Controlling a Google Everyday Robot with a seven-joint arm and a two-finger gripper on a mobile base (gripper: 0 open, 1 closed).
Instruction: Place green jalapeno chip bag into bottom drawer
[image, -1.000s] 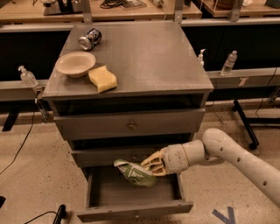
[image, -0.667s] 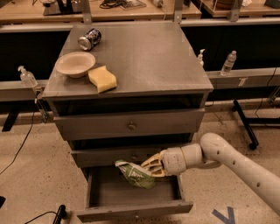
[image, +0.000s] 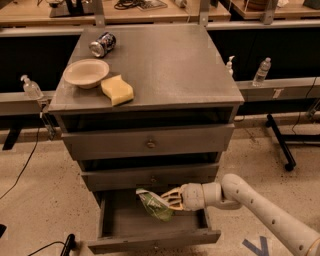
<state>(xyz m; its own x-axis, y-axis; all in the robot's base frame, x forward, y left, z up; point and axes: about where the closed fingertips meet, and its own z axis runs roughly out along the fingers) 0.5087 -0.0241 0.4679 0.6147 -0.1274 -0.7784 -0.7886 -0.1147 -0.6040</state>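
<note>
My gripper has the green jalapeno chip bag. It will let go of it in the middle of the open bottom drawer (image: 151, 211).
The green jalapeno chip bag (image: 155, 205) is a crumpled shiny green foil bag with whitish patches. My gripper (image: 167, 200) is shut on its right side and holds it just above the inside of the bottom drawer (image: 115, 222), which stands pulled open below the two shallower drawers. The white arm (image: 250, 200) reaches in from the lower right. The bag hangs over the drawer's middle, near the back.
On the cabinet top (image: 170, 65) lie a tan bowl (image: 86, 72), a yellow sponge block (image: 117, 90) and a dark soda can (image: 102, 44) on its side. Bottles stand on the shelf behind. A cable runs over the floor at the left.
The gripper with the bag has moved down, over the open bottom drawer.
</note>
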